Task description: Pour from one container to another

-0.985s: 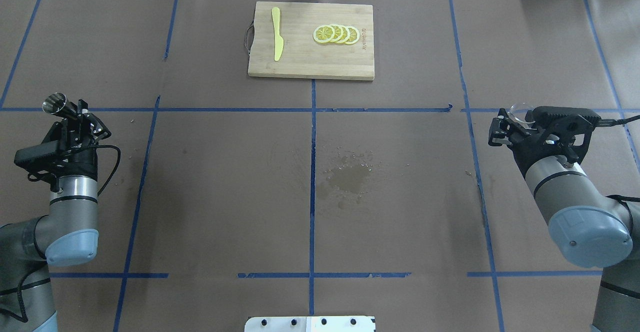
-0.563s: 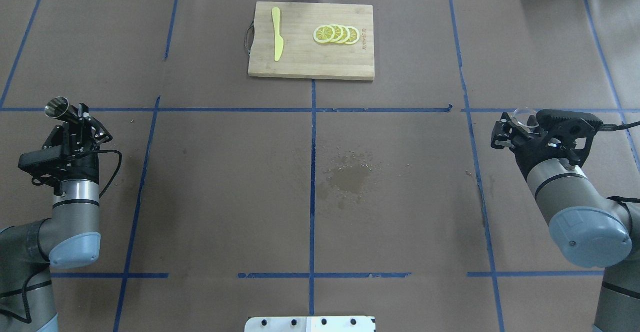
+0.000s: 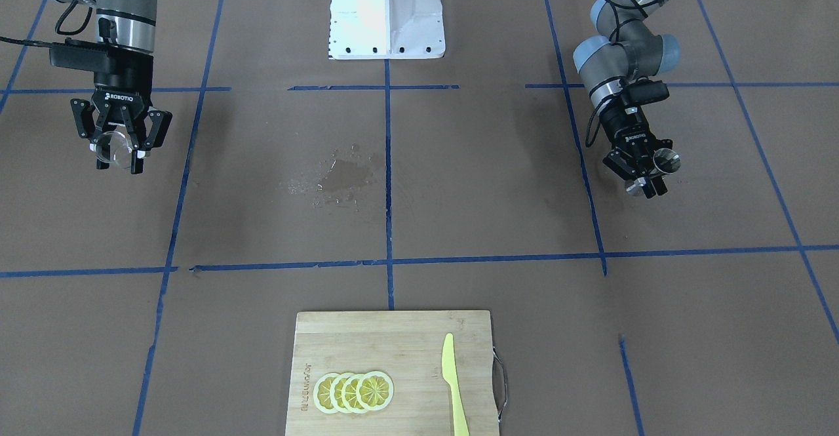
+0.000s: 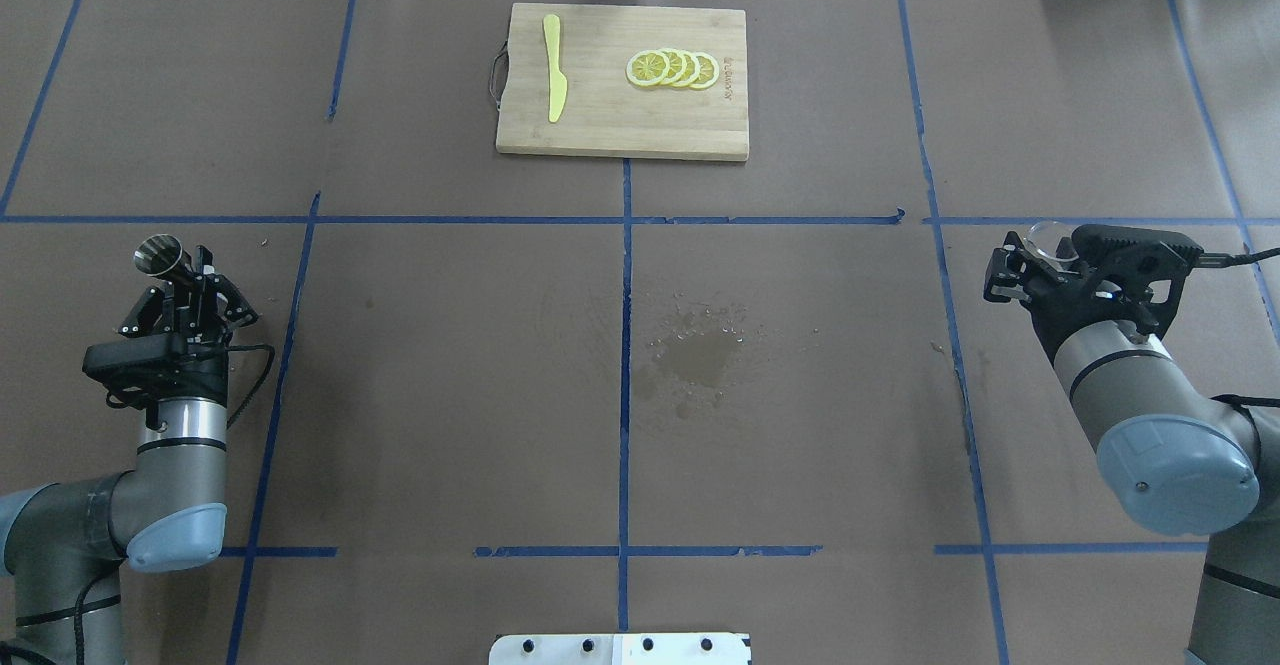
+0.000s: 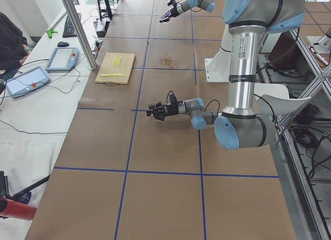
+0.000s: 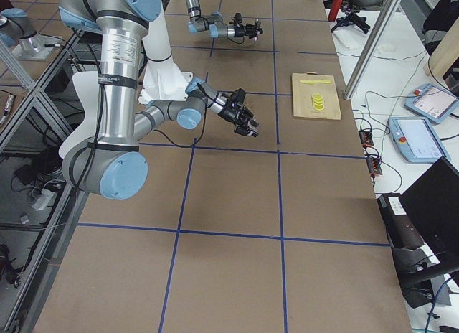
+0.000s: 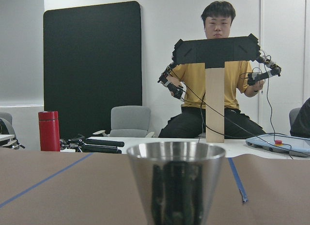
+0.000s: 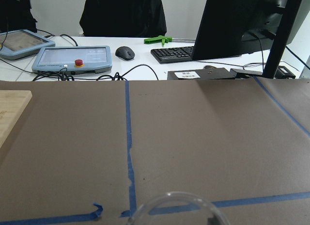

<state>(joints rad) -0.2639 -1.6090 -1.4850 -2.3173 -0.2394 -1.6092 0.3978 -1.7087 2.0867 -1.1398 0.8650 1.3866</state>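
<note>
I will set the steel jigger cup down with my left gripper on the brown paper (image 3: 613, 185) next to the nearby blue tape line.
My left gripper (image 4: 183, 287) is shut on a steel jigger cup (image 4: 158, 256), held upright low over the table's left side; the cup (image 7: 176, 186) fills the bottom of the left wrist view and shows as a shiny rim (image 3: 666, 159) in the front view. At the far right my right gripper (image 4: 1030, 263) is shut on a clear glass (image 4: 1047, 239), seen between the fingers (image 3: 113, 148) in the front view. Only the glass rim (image 8: 177, 208) shows in the right wrist view. The two containers are far apart.
A wet stain (image 4: 695, 355) marks the brown paper near the table's middle. At the far edge lies a wooden cutting board (image 4: 600, 130) with lemon slices (image 4: 672, 69) and a yellow plastic knife (image 4: 553, 66). Blue tape lines grid the table.
The left arm has moved slightly right and nearer the robot with the steel cup, while coming down. The right gripper with the glass has dropped back slightly.
</note>
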